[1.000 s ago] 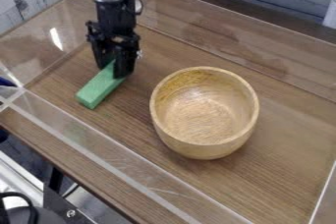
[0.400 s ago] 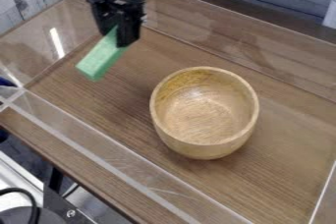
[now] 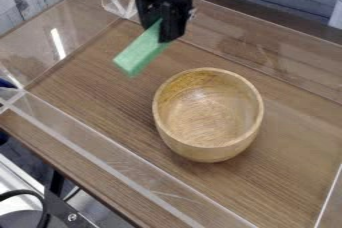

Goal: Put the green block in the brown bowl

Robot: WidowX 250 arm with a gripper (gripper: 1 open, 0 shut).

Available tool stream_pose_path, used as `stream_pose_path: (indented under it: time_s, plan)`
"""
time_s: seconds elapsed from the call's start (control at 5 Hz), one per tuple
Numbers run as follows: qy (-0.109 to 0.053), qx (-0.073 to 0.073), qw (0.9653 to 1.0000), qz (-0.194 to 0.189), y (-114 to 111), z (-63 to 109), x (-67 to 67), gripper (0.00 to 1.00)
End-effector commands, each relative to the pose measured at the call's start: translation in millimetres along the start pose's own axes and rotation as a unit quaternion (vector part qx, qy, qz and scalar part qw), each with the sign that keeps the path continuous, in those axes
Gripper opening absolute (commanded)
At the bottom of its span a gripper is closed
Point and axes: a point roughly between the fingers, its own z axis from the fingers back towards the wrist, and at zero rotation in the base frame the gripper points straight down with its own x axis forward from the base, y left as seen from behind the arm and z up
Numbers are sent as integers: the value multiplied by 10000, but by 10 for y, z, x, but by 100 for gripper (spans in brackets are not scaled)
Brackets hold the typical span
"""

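Observation:
Next, my gripper lets go of the green block on the middle of the brown bowl's inside bottom [image 3: 207, 117].
The green block [image 3: 139, 51] hangs tilted in the air, its upper end pinched between the black fingers of my gripper [image 3: 160, 29], which is shut on it. The block's lower end points down and to the left, well above the wooden table. The brown bowl [image 3: 209, 113] sits upright and empty on the table, below and to the right of the held block. My gripper is above the table to the upper left of the bowl's rim.
A clear plastic wall [image 3: 80, 137] runs along the table's front and left sides. The wooden table top [image 3: 80, 92] spreads around the bowl. A grey plank wall stands at the back left.
My gripper has lifted the green block off the table and carried it up and to the right, toward the bowl. The bowl has not moved.

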Motion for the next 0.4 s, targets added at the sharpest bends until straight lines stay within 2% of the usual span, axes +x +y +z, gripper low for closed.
stream_pose_path:
  time_s: [0.0,0.2]
  plan:
    - [-339,145,9981,-499,-132,267,53,0]
    - [-303,128,9945,-995,-235,282,63,0]
